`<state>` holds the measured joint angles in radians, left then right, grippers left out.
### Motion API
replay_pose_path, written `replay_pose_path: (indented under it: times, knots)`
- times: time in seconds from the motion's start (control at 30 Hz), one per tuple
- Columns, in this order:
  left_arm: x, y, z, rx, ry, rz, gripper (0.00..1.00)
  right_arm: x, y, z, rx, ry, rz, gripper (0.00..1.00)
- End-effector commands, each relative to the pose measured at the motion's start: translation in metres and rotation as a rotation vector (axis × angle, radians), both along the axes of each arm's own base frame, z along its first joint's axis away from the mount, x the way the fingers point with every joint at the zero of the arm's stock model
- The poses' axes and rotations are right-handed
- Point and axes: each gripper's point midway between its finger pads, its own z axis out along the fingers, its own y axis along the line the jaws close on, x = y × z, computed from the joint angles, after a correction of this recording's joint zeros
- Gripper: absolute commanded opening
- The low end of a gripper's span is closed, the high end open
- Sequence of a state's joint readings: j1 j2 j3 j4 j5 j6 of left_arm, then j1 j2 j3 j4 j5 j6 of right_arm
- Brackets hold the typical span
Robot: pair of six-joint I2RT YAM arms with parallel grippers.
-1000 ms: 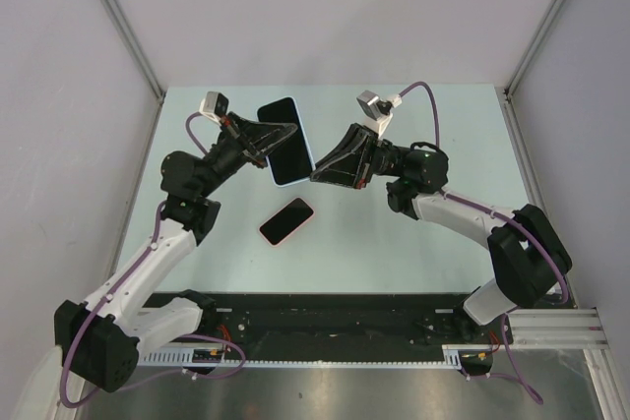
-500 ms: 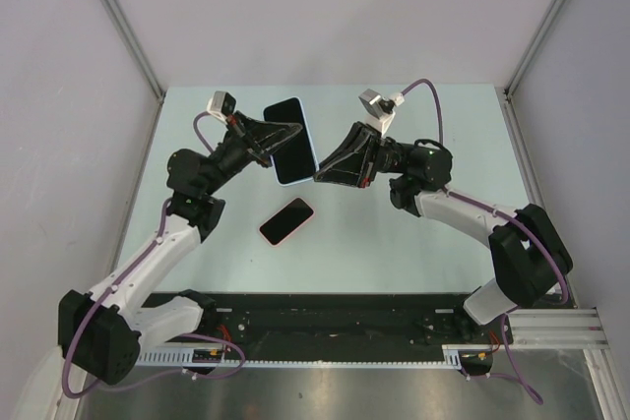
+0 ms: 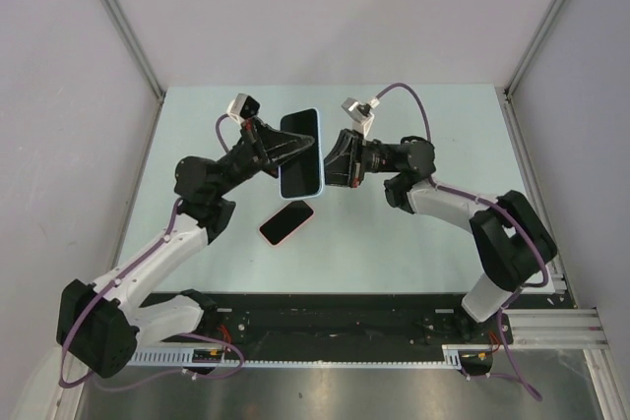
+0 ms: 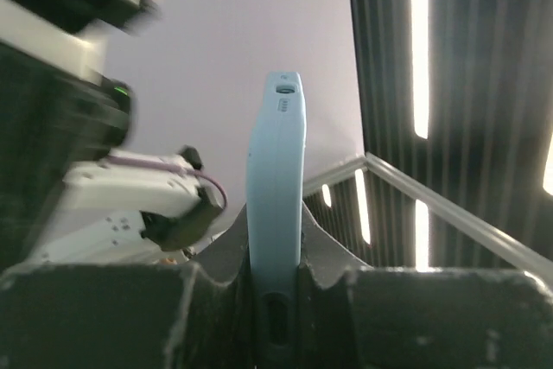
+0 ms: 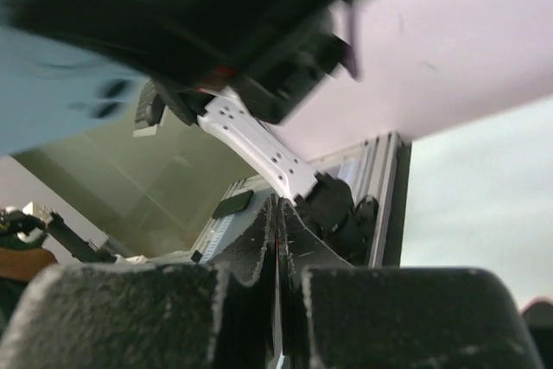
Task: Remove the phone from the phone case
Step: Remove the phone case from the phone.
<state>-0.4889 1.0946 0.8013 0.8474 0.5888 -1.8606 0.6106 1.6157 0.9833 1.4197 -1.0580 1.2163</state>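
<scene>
Next, my right gripper backs off, opens and pinches the case's far corner [image 3: 315, 113], as its fingertips are shut and empty beside the case's long edge.
A phone in a light blue case [image 3: 301, 154], black screen up, is held above the table. My left gripper [image 3: 291, 146] is shut on it from the left. In the left wrist view the case [image 4: 276, 179] stands edge-on between the two fingers [image 4: 324, 252]. My right gripper [image 3: 328, 166] is shut, its tips hidden beneath the phone's right edge. In the right wrist view its jaws [image 5: 277, 213] are pressed together with nothing clearly between them. A blurred patch of the blue case [image 5: 52, 84] fills the upper left.
A second phone in a pink case [image 3: 286, 220] lies on the pale green table [image 3: 433, 233] just below the held phone. Grey walls [image 3: 69, 145] close in the left, right and back. A black rail [image 3: 335, 317] runs along the near edge.
My left gripper has carried the blue-cased phone to the right and turned it more upright. My right gripper has kept its tips by the phone's right edge.
</scene>
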Motion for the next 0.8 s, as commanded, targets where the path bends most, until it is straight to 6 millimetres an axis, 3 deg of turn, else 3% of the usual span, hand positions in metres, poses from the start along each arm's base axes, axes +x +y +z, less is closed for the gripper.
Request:
replay_pose_path:
  times: [0.0,0.07,0.2,0.27,0.33,0.37,0.4,0.47,0.53,0.57,0.63,0.67,0.77]
  knots:
    - [-0.052,0.016,0.06,-0.134,-0.186,-0.103,0.0,-0.006,-0.007,-0.002,0.065,-0.166,0.003,0.0]
    - [-0.053,0.016,0.06,-0.135,-0.193,-0.109,0.0,-0.004,-0.007,-0.004,0.062,-0.154,-0.001,0.0]
    - [-0.055,0.014,0.052,-0.109,-0.217,-0.113,0.0,0.02,-0.018,-0.01,0.028,-0.039,-0.035,0.01]
    - [-0.052,0.01,0.041,-0.058,-0.234,-0.103,0.0,0.029,-0.027,-0.017,-0.003,0.063,-0.042,0.1]
    - [-0.05,0.007,0.027,0.01,-0.255,-0.11,0.0,0.044,-0.044,-0.02,-0.007,0.14,-0.098,0.33]
    - [-0.047,0.004,0.015,0.064,-0.263,-0.1,0.0,0.046,-0.05,-0.021,-0.007,0.162,-0.116,0.36]
    - [-0.045,0.003,0.008,0.096,-0.272,-0.096,0.0,0.046,-0.06,-0.023,-0.01,0.191,-0.143,0.45]
    - [-0.037,0.0,-0.02,0.214,-0.293,-0.088,0.0,0.061,-0.077,-0.026,-0.019,0.265,-0.218,0.58]
    - [-0.03,-0.002,-0.046,0.332,-0.258,-0.102,0.0,0.061,-0.085,-0.016,-0.022,0.282,-0.272,0.71]
    - [-0.027,-0.002,-0.056,0.393,-0.345,-0.074,0.0,0.068,-0.084,-0.023,-0.065,0.318,-0.313,0.85]
    - [-0.025,-0.004,-0.077,0.498,-0.321,-0.103,0.0,0.065,-0.089,-0.006,-0.051,0.292,-0.4,0.96]
    - [-0.023,-0.004,-0.085,0.541,-0.388,-0.098,0.0,0.071,-0.089,-0.015,-0.095,0.323,-0.449,1.0]
    - [-0.027,-0.006,-0.096,0.562,-0.408,-0.142,0.0,0.069,-0.097,0.004,-0.062,0.333,-0.523,1.0]
